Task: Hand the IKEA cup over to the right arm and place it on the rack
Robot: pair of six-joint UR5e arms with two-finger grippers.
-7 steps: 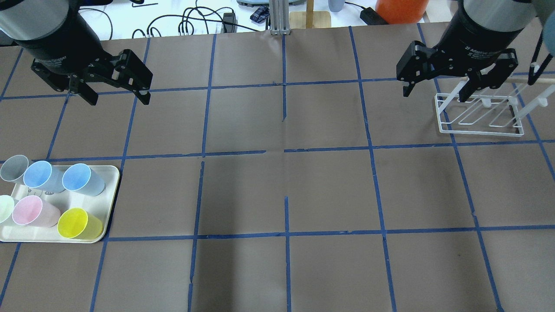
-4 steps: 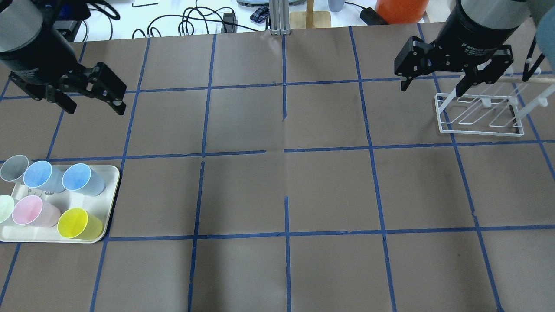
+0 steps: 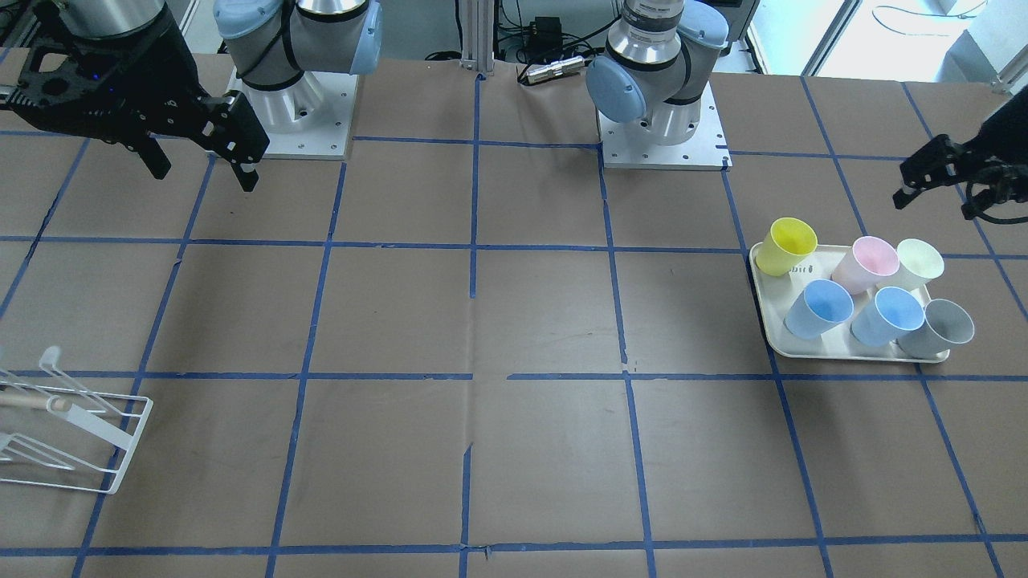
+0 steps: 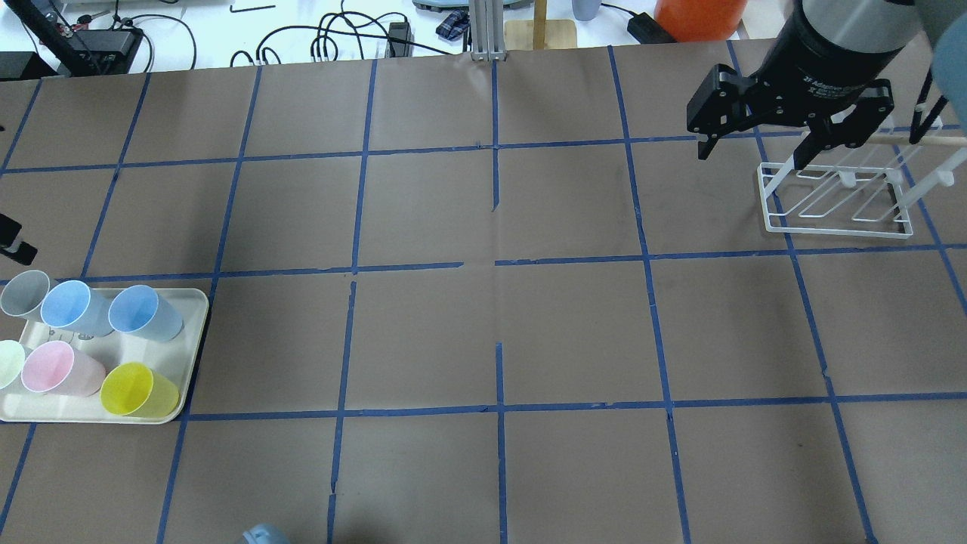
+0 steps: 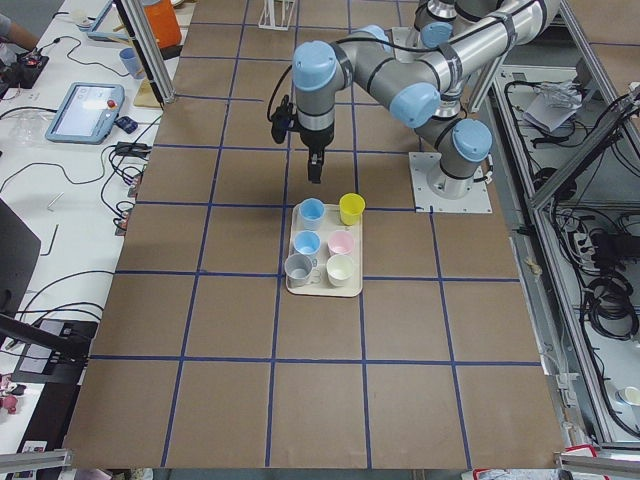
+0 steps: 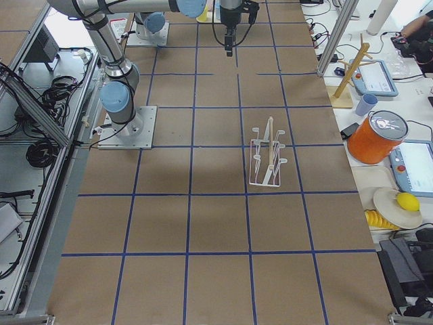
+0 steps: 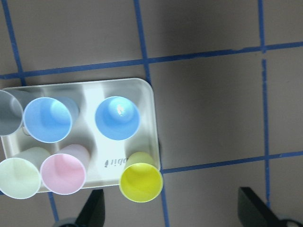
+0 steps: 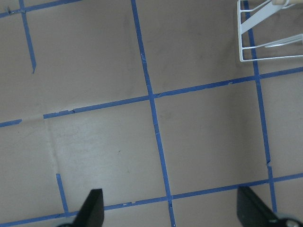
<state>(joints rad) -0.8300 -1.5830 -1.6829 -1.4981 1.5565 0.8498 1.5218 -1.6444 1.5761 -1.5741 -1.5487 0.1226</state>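
Observation:
My left gripper is going to close on the rim of the IKEA cup [image 3: 942, 266] [image 7: 1, 178], on the side pointing away from the pink cup.
The IKEA cup [image 3: 919, 261], pale cream-white with a greenish tint, stands upright on the cream tray [image 3: 771, 321] beside the pink cup [image 3: 866, 263]. It also shows in the left wrist view [image 7: 19, 177] and at the left edge of the overhead view [image 4: 6, 363]. My left gripper [image 3: 936, 197] is open and empty. It hovers high above the table near the tray's yellow-cup end, and its fingertips frame the left wrist view [image 7: 173, 217]. My right gripper [image 4: 755, 155] is open and empty, high beside the white wire rack [image 4: 835, 200].
The tray also holds a yellow cup [image 4: 136, 389], two blue cups [image 4: 140, 311] and a grey cup [image 4: 23, 293]. Blue tape lines grid the brown table. Cables, an orange container [image 4: 699, 19] and a wooden stand lie past the far edge.
My left arm has swung left and toward the tray, nearly leaving the overhead view. My right gripper has shifted slightly away from the camera. Both stay open.

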